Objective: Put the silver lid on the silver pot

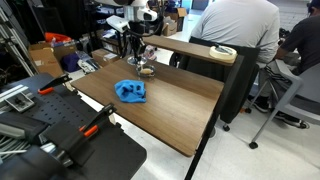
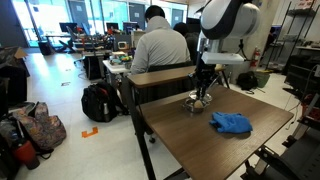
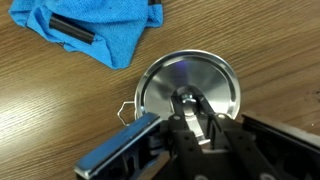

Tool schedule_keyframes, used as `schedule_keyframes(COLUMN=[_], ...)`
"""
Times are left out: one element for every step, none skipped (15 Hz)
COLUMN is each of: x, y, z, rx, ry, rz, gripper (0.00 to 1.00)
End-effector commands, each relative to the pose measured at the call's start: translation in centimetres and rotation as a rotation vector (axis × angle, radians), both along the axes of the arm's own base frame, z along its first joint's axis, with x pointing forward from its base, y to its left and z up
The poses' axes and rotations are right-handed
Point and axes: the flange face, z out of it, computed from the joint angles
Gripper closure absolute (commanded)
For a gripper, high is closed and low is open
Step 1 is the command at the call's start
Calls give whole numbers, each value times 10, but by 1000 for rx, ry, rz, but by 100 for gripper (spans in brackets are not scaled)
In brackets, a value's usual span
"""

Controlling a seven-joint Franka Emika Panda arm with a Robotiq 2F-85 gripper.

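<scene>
My gripper is going to let go of the silver lid on the rim of the silver pot (image 1: 146, 67) (image 3: 191, 112), just past the blue cloth.
The silver lid (image 3: 190, 82) is a round shiny disc right under my gripper (image 3: 188, 100) in the wrist view. It is held above the silver pot (image 1: 146, 70), whose wire handle (image 3: 124, 110) sticks out at the left. The pot also shows in an exterior view (image 2: 196, 103), at the far end of the wooden table. My gripper (image 1: 143, 58) (image 2: 201, 92) points straight down onto it. The fingertips are drawn together on the lid's centre knob.
A crumpled blue cloth (image 1: 130, 92) (image 2: 231, 122) (image 3: 95, 30) lies on the wooden table (image 1: 175, 110) close to the pot, with a dark object (image 3: 70, 27) on it. A seated person (image 2: 158, 45) is at the adjoining desk. Clamps and black cases (image 1: 60, 130) sit beside the table.
</scene>
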Motion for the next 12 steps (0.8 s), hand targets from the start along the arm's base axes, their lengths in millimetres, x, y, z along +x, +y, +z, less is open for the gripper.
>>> schedule_keyframes(x=[18,21,24,27,31,34,37,40,43,47,49,52], y=[-5,-6,-7,-7,-8,-9,-10,-10,-10,-11,-12,-13], z=[-9,-12,-15,-17,-19,-21,-22,-22,-24,-24,-25,-26], rx=[15,13,16,17,17,20,20,19,17,18,18,16], ry=[26,30,34,36,37,36,39,42,44,44,46,48], rz=[-10,-12,-14,-16,-17,-18,-18,-18,-19,-20,-22,-24], gripper=[95,95,95,95,95,95,95,95,95,95,95,95])
